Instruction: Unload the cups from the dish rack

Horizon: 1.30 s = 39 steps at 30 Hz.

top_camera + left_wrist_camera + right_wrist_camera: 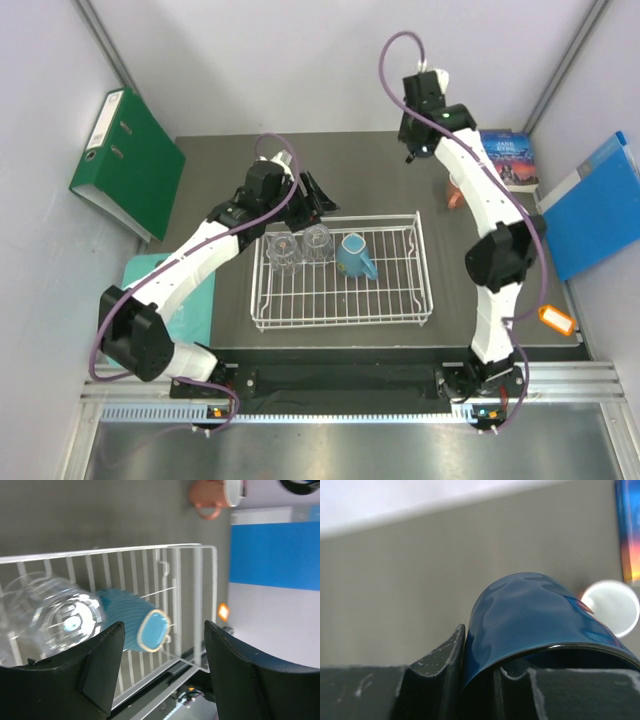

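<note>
Next, I set the dark blue mug on the table [412, 197] beside the salmon-pink mug, just behind the dish rack, using my right gripper.
The white wire dish rack [385, 312] sits mid-table. Two clear glass tumblers [283, 250] [317, 243] and a light blue mug [355, 257] stand along its far side. My left gripper [318, 193] hovers open just behind the tumblers, holding nothing. In the left wrist view its fingers [102, 667] frame one tumbler [55, 615] and the light blue mug [135, 622] inside the rack [197, 565]. At the far right, my right gripper [480, 675] is shut on the wall of a dark blue mug [535, 615]. A salmon-pink mug [612, 607] stands on the table beyond it.
A green binder [125, 165] leans at the back left. A blue folder [595, 205] and a book [510, 160] lie at the right. A teal mat [190, 290] lies left of the rack. An orange tag [555, 318] lies on the table near the right arm.
</note>
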Tool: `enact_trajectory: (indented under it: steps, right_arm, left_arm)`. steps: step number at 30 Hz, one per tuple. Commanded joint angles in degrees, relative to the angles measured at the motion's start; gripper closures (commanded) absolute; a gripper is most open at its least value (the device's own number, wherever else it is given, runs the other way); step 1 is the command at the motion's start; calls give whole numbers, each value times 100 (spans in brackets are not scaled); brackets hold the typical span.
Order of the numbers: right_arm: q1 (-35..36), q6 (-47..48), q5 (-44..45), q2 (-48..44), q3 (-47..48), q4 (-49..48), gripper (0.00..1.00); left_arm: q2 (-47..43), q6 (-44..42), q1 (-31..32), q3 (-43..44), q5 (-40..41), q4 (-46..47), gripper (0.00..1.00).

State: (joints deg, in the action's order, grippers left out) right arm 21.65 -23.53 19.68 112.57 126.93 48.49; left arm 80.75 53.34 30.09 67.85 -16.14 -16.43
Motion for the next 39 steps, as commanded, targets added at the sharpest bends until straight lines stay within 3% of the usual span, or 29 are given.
enact_trajectory:
  steps: [1, 15, 19, 35, 39]
  right_arm:
    - [-38, 129, 387, 387, 289, 495, 100]
    - [-442, -64, -403, 1574, 87, 188, 100]
    - [-565, -125, -605, 1636, -388, -234, 100]
    - [-609, -249, -1133, 2190, -389, -331, 100]
    - [-601, -222, -1168, 2068, -485, -401, 82]
  left_arm:
    - [-288, -456, -3, 193, 831, -870, 31]
    - [151, -606, -11, 166, 841, -897, 32]
    - [344, -623, -3, 193, 806, -897, 33]
    - [828, -632, -11, 386, 674, -933, 33]
    - [846, -729, -3, 448, 621, -924, 33]
